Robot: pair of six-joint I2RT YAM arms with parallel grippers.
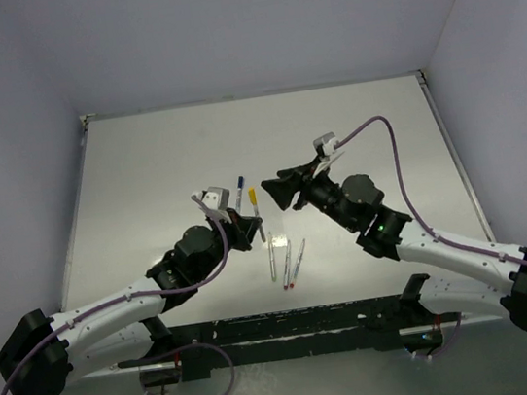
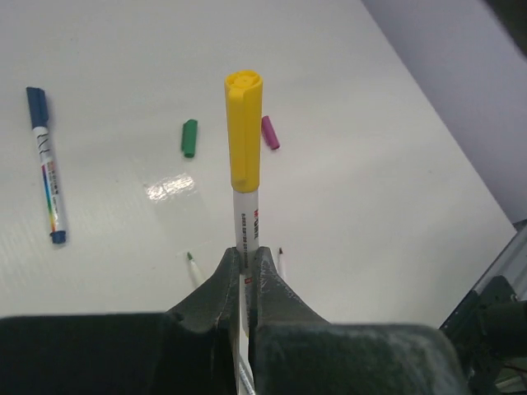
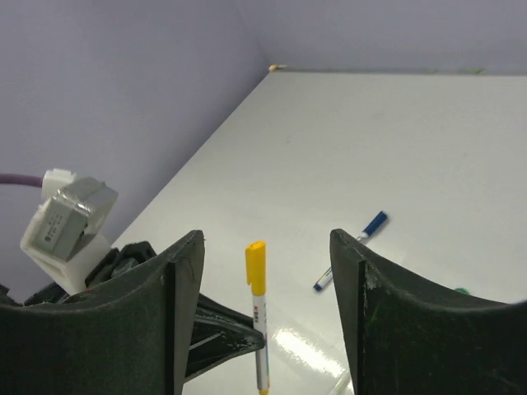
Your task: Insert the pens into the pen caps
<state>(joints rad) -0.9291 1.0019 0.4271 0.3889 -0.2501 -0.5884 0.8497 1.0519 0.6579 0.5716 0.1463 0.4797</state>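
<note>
My left gripper will put the yellow-capped pen down alongside the blue-capped pen [image 1: 228,196] [image 2: 11,162], on its side away from the green cap.
A pen [image 2: 245,218] with a whitish barrel is held level in my left gripper [image 2: 247,253], which is shut on the barrel; a yellow cap [image 2: 244,130] sits on its far end. My right gripper [image 3: 267,239] is open, having just let go of that yellow cap [image 3: 256,265]. From above, the right gripper [image 1: 280,191] is a little to the right of the yellow-capped pen [image 1: 253,199]. A blue-capped pen [image 1: 240,189] lies beyond it. A green cap [image 2: 189,137] and a purple cap [image 2: 270,132] lie loose on the table.
Three uncapped pens [image 1: 286,258] lie side by side on the white table [image 1: 143,175] just near of the grippers, and two of their tips [image 2: 193,267] show beside my left fingers. Walls close the table at the back and both sides.
</note>
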